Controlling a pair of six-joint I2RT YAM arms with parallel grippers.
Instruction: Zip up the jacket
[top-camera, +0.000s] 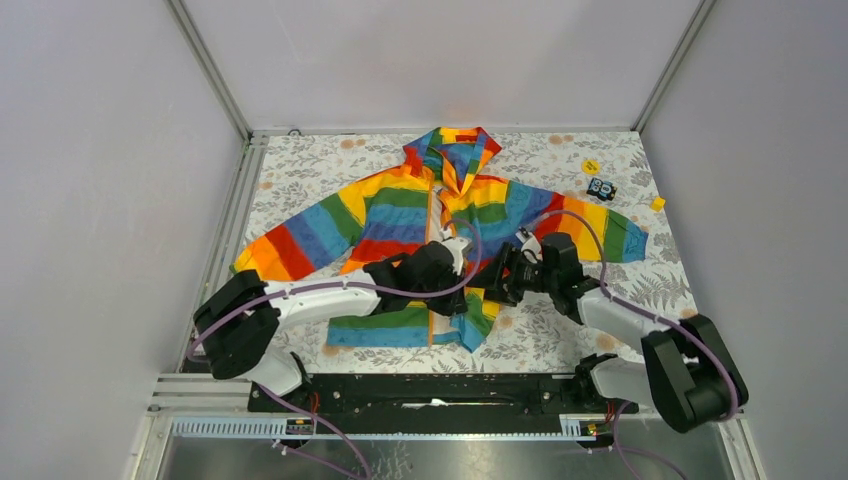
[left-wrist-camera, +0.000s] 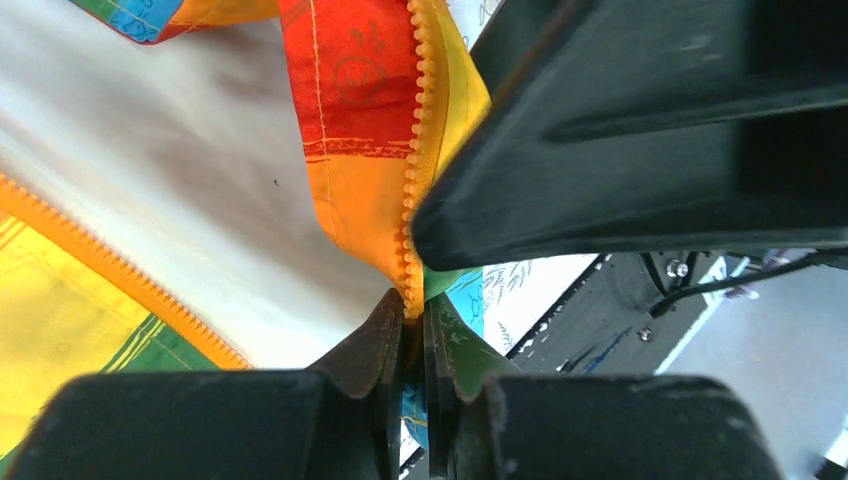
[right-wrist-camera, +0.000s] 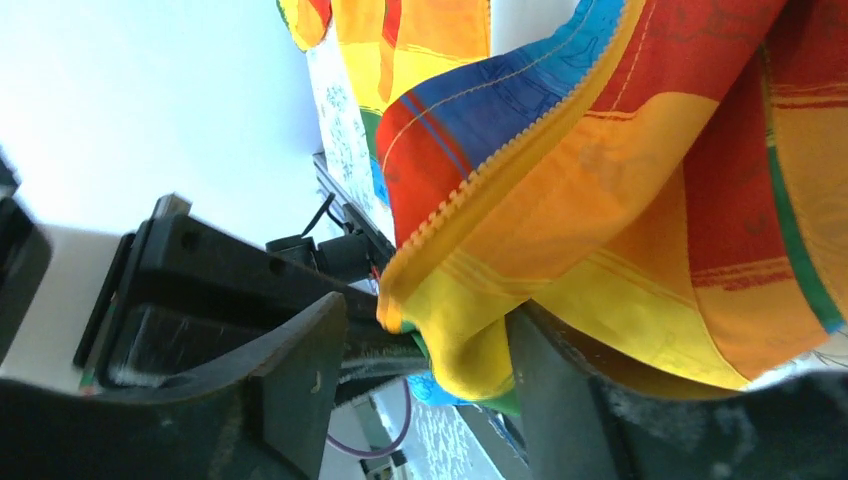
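Observation:
Next, I take the hanging fold (right-wrist-camera: 462, 335) with my right gripper to free my left gripper, because my left gripper pinches the loose zipper edge on my right gripper's side.
The rainbow-striped jacket (top-camera: 400, 210) lies front-up on the floral table cover, hood at the far end, its lower front open and bunched. Both grippers meet at that lower front. My left gripper (top-camera: 462, 262) is shut on the jacket's front edge. In the left wrist view its fingertips (left-wrist-camera: 412, 310) pinch the cloth just under the orange zipper teeth (left-wrist-camera: 420, 120), beside the white lining (left-wrist-camera: 200, 180). My right gripper (top-camera: 503, 275) is open. In the right wrist view a yellow-orange fold of the jacket (right-wrist-camera: 600, 200) hangs between its spread fingers (right-wrist-camera: 428, 320) and rests against the right-hand one.
A small yellow piece (top-camera: 590, 166), a little blue-and-black toy (top-camera: 600, 188) and a yellow cube (top-camera: 657, 204) lie at the far right of the table cover (top-camera: 600, 270). Grey walls close in both sides. The arms' base rail (top-camera: 430, 392) runs along the near edge.

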